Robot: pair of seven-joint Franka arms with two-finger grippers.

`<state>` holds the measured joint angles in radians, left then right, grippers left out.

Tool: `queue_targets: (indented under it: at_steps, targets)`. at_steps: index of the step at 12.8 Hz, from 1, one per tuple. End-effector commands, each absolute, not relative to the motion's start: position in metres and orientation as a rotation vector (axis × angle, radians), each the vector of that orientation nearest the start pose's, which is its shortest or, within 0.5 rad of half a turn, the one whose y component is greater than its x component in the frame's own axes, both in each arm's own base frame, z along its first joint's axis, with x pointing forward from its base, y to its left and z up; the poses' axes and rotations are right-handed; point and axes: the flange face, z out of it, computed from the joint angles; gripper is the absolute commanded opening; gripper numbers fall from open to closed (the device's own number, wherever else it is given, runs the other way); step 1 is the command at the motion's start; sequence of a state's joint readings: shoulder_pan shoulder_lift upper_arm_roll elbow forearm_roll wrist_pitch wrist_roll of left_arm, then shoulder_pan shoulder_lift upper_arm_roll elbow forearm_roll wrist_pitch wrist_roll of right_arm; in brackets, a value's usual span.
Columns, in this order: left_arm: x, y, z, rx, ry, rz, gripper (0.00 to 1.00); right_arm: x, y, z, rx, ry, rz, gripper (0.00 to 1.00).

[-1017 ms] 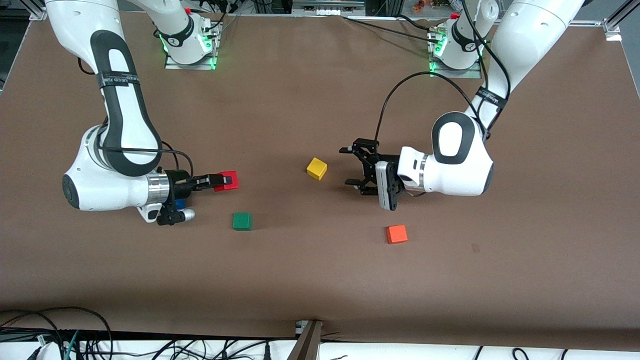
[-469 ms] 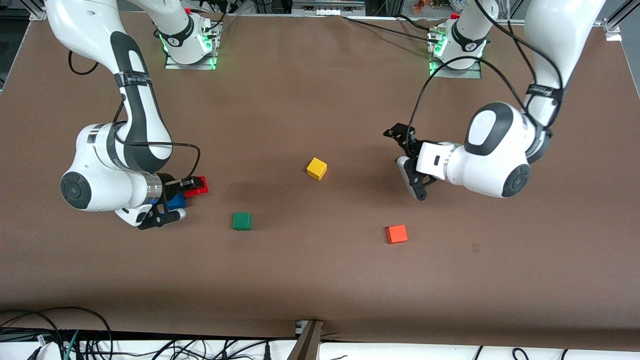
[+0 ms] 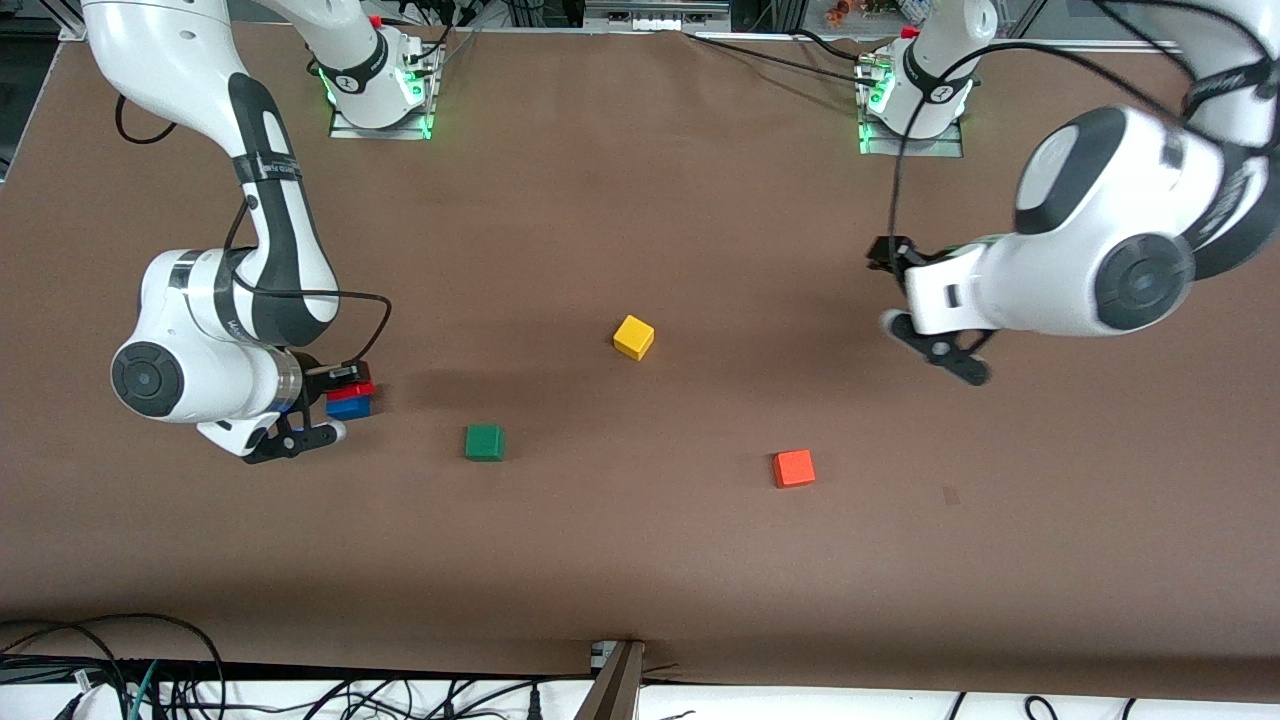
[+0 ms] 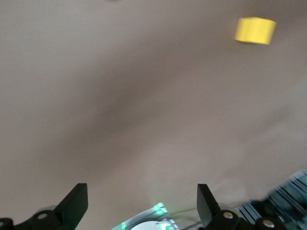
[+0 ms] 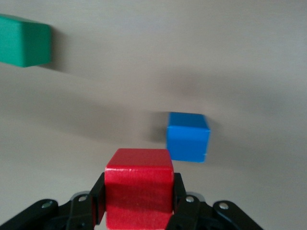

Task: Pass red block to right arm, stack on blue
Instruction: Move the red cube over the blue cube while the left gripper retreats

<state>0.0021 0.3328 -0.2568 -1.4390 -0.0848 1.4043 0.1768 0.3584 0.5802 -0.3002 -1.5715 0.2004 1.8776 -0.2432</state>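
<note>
Next, I set the red block down on top of the blue block (image 3: 335, 391) (image 5: 188, 123) with my right gripper.
My right gripper (image 3: 352, 384) is shut on the red block (image 3: 351, 391) and holds it just over the blue block (image 3: 348, 408), which lies on the table near the right arm's end. In the right wrist view the red block (image 5: 139, 191) sits between the fingers (image 5: 98, 199). The blue block (image 5: 188, 136) meets its upper corner in that view, with no gap showing between them. My left gripper (image 3: 888, 288) is open and empty, up in the air toward the left arm's end. Its fingers (image 4: 74, 206) stand wide apart in the left wrist view.
A yellow cube (image 3: 633, 337) lies mid-table and shows in the left wrist view (image 4: 255, 30). A green cube (image 3: 484, 442) lies nearer the front camera, beside the blue block, and shows in the right wrist view (image 5: 24, 40). An orange cube (image 3: 794, 468) lies toward the left arm's end.
My right gripper carried the red block toward the right arm's end until it came over the blue block. My left arm drew back toward its own end, away from the yellow cube.
</note>
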Motion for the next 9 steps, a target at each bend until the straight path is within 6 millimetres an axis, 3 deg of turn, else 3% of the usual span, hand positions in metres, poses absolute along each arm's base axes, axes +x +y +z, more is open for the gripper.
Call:
queue_targets:
  at_steps: [1, 3, 5, 7, 9]
  targets:
    - [0.592, -0.089, 0.521, -3.136, 0.464, 0.472, 1.0, 0.655, 0.068, 0.297, -3.101, -0.365, 0.331, 0.19]
    - [0.584, -0.053, 0.537, -3.158, 0.362, 0.333, 1.0, 0.655, 0.06, 0.292, -3.116, -0.347, 0.294, 0.19]
    - [0.568, -0.036, 0.562, -3.092, 0.316, 0.224, 1.0, 0.652, 0.056, 0.289, -3.129, -0.35, 0.261, 0.19]
    - [0.549, -0.026, 0.581, -3.079, 0.169, 0.177, 1.0, 0.646, 0.051, 0.283, -3.139, -0.345, 0.212, 0.19]
    - [0.531, -0.035, 0.6, -3.08, 0.074, 0.129, 1.0, 0.642, 0.05, 0.277, -3.145, -0.347, 0.192, 0.19]
